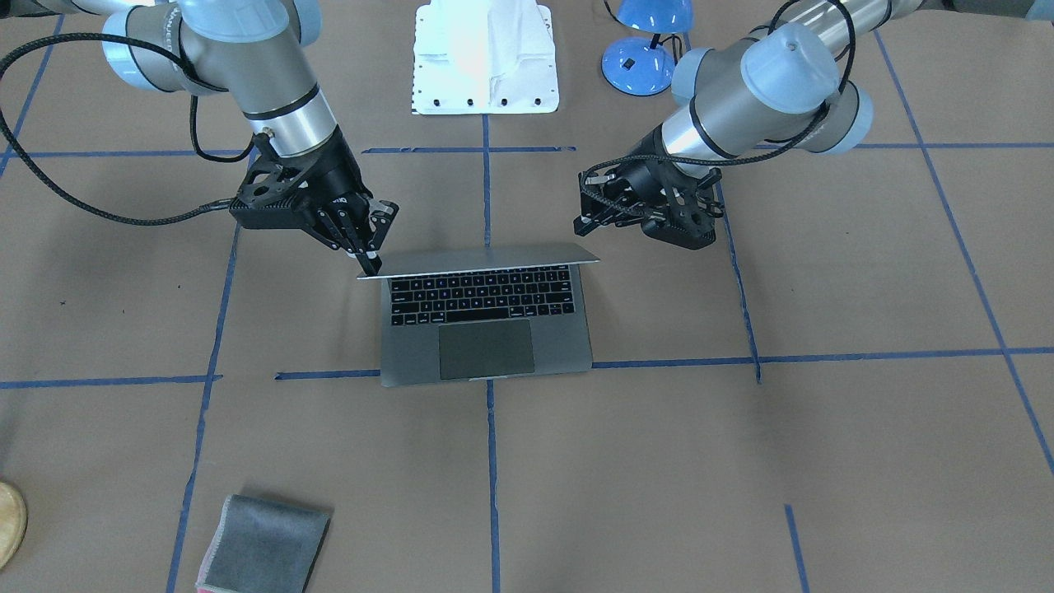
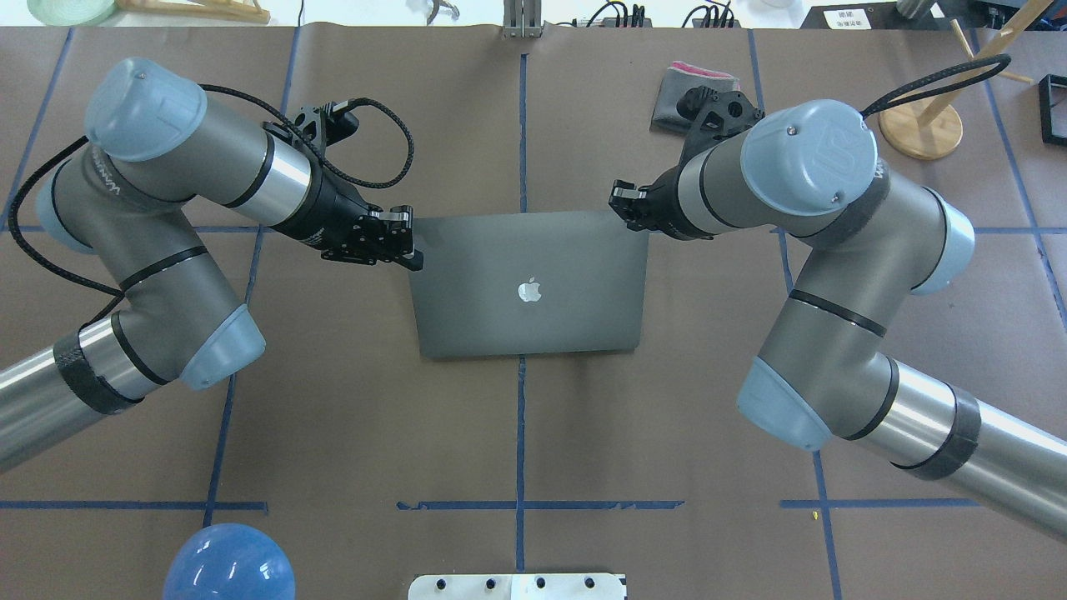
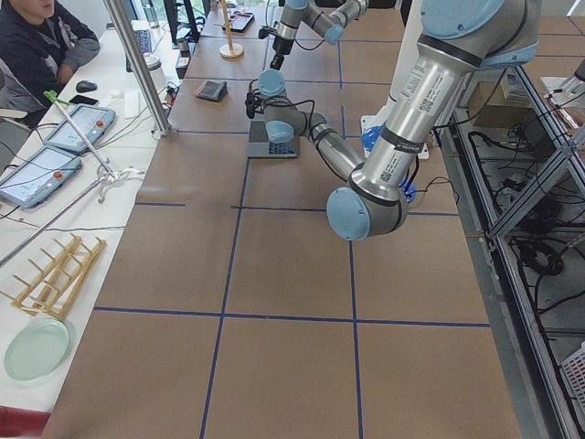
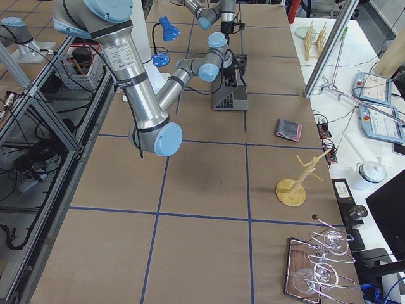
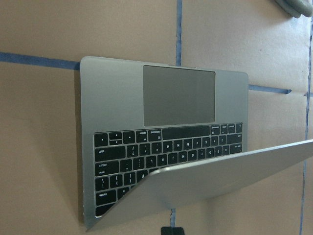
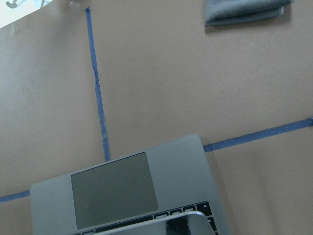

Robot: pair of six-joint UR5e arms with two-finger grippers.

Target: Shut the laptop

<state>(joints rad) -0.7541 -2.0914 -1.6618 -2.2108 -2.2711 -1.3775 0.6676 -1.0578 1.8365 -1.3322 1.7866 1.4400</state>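
Note:
The grey laptop's lid will lie flat over the black keys and trackpad [image 1: 486, 315] [image 5: 181, 132]. My left gripper needs to stop pressing on the lid and move away then.
The grey laptop [image 1: 486, 350] sits mid-table with its lid partly lowered over the black keys. From overhead the lid [image 2: 483, 283] shows its apple logo. My right gripper [image 1: 370, 265] looks shut, its fingertips touching the lid's top corner; it also shows in the overhead view [image 2: 621, 204]. My left gripper [image 1: 583, 221] looks shut and hangs just behind the lid's other top corner, at the lid's left edge from overhead [image 2: 413, 258]. The left wrist view shows the laptop [image 5: 112, 98] with its lid slanting over the keyboard. The right wrist view shows the trackpad end of the laptop [image 6: 181, 171].
A folded grey cloth [image 1: 263, 548] lies at the operators' side of the table. A blue desk lamp [image 1: 642, 49] and a white robot base [image 1: 486, 58] stand behind the laptop. A wooden stand [image 2: 917, 125] is at the far left.

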